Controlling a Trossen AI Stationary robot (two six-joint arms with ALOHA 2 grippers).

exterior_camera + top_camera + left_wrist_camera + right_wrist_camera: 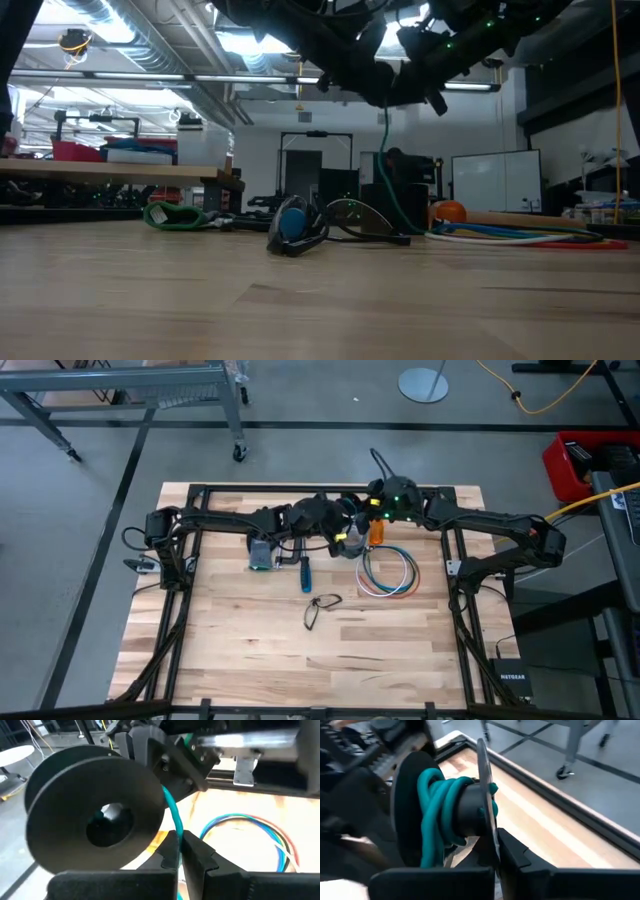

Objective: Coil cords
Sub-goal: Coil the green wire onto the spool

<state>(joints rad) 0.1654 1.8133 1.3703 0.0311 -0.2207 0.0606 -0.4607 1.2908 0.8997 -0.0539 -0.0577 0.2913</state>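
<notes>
My left gripper holds the teal cord too near the spool to wind, so it should open, back away and take the cord lower [382,165].
A black spool [95,815] with teal cord wound on its core [437,815] is held above the far middle of the table. My right gripper [495,837] is shut on the spool. My left gripper [179,840] is right beside it, shut on the teal cord [172,812] that leaves the spool. Both grippers meet at the far centre in the high view [355,525]. The ring of white, blue and red cords [388,572] lies flat on the table just nearer than the grippers. It also shows in the left wrist view [260,827]. My left gripper pinches the teal cord [176,827] between its two fingers, a short way off the spool. The cord runs from the spool down between the fingers. In the low view it hangs on down to the table [385,170]. My right gripper pinches the thin rim of one of the spool's flanges [487,827] between its two fingers, at the flange's lower edge. The spool is lifted clear of the table, its axis about level.
A blue-handled tool [306,572] and a pair of glasses [322,605] lie left of the cord ring. An orange object [377,530] sits under the arms. A green bundle [175,215] lies at the far left. The near half of the table [300,660] is bare wood.
</notes>
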